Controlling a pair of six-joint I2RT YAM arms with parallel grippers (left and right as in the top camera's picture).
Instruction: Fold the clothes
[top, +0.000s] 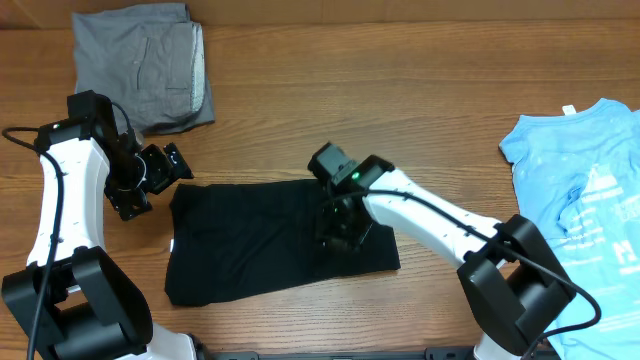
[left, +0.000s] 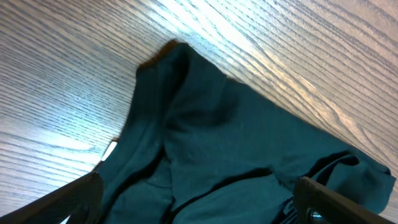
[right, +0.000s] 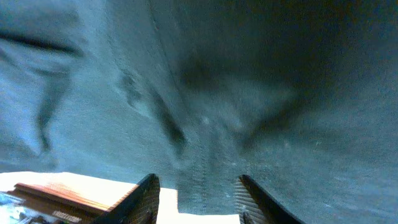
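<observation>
I should next use my left gripper to grab the corner of the black T-shirt (top: 190, 204) (left: 177, 90) that is lying closest to the folded grey garment.
The black T-shirt (top: 250, 245) lies partly folded in the middle of the table, its small white neck label (left: 109, 150) showing at the collar. My left gripper (top: 165, 170) hovers at the shirt's upper left corner, open wide over the cloth (left: 236, 137), with nothing between its fingers (left: 74, 199). My right gripper (top: 342, 230) is down on the shirt's right part. Its jaws stand apart around a hem strip of the black fabric (right: 217, 93); the right fingertip (right: 252, 199) touches the strip and a gap shows at the left one.
A folded grey garment (top: 145, 65) lies at the back left corner. A light-blue T-shirt with white print (top: 590, 200) is spread at the right edge. Bare wooden tabletop (top: 400, 90) surrounds the black shirt.
</observation>
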